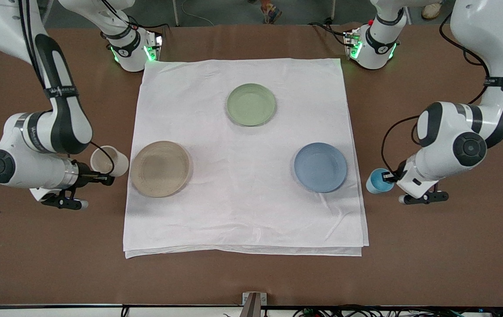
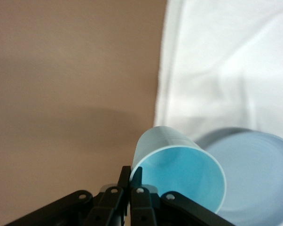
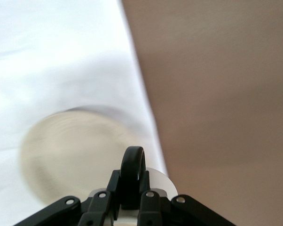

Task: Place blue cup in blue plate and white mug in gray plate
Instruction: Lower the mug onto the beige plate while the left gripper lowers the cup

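Observation:
Next, my right gripper releases the white mug upright on the middle of the beige plate (image 1: pixel 164 166) (image 3: pixel 76 161).
My left gripper (image 1: pixel 387 177) is shut on the rim of the blue cup (image 1: pixel 378 182), one finger inside and one outside. The cup hangs tilted over the bare table, just off the cloth edge beside the blue plate (image 1: pixel 320 167). In the left wrist view the cup (image 2: pixel 179 172) is at my gripper (image 2: pixel 130 178), with the blue plate (image 2: pixel 259 179) past it. My right gripper (image 1: pixel 101 178) is shut on the dark handle of the white mug (image 1: pixel 109 160), over the bare table beside the beige plate (image 1: pixel 160 168). The right wrist view shows the handle (image 3: pixel 132 172), the mug (image 3: pixel 160 181) and the beige plate (image 3: pixel 71 150).
A white cloth (image 1: pixel 242 207) covers the middle of the brown table and bears all three plates. A green plate (image 1: pixel 251 104) lies on it toward the robots' bases. The arms' bases (image 1: pixel 132 48) stand at the table's edge past the cloth.

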Motion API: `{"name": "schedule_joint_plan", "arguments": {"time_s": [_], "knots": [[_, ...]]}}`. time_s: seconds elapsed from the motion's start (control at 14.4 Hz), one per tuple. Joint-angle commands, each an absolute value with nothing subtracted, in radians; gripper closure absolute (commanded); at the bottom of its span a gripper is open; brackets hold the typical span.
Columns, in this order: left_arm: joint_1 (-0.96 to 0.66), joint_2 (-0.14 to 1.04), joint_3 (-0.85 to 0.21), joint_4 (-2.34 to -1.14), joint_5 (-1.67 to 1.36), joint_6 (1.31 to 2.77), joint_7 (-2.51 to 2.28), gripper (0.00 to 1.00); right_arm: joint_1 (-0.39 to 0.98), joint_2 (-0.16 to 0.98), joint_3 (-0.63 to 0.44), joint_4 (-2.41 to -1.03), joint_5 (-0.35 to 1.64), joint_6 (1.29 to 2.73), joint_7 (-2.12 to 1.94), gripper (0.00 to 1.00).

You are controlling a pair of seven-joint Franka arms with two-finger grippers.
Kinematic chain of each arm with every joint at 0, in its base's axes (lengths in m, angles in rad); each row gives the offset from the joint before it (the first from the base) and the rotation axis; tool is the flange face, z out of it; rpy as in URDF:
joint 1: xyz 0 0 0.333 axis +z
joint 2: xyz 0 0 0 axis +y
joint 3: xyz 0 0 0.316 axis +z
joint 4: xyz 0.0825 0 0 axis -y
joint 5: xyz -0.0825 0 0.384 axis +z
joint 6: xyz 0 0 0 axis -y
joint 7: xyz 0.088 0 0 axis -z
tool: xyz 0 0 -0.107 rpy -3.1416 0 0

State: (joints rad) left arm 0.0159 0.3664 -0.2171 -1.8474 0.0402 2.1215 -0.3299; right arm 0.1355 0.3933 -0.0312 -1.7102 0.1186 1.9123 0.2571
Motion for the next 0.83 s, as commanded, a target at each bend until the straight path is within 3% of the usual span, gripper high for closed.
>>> {"name": "schedule_joint_plan", "arguments": {"time_s": [0.0, 0.28, 0.55, 0.62, 0.69, 0.76], "knots": [[0.011, 0.345, -0.296, -1.899, 0.035, 2.12, -0.473, 1.0, 0.266, 0.365, -0.029, -1.778, 0.161, 1.945, 0.431, 1.0], [-0.05, 0.376, -0.327, -1.934, 0.035, 2.17, -0.623, 0.99, 0.293, 0.374, -0.031, -1.908, 0.173, 2.175, 0.433, 1.0], [-0.086, 0.413, -0.327, -1.988, 0.035, 2.287, -0.707, 0.97, 0.291, 0.434, -0.031, -1.922, 0.172, 2.255, 0.43, 0.97], [-0.101, 0.422, -0.327, -1.988, 0.035, 2.298, -0.731, 0.94, 0.291, 0.437, -0.031, -1.921, 0.17, 2.255, 0.428, 0.89], [-0.103, 0.422, -0.327, -1.985, 0.037, 2.298, -0.742, 0.82, 0.288, 0.443, -0.031, -1.919, 0.166, 2.253, 0.425, 0.61], [-0.097, 0.419, -0.327, -1.98, 0.037, 2.296, -0.744, 0.59, 0.285, 0.443, -0.031, -1.917, 0.164, 2.25, 0.413, 0.24]]}}
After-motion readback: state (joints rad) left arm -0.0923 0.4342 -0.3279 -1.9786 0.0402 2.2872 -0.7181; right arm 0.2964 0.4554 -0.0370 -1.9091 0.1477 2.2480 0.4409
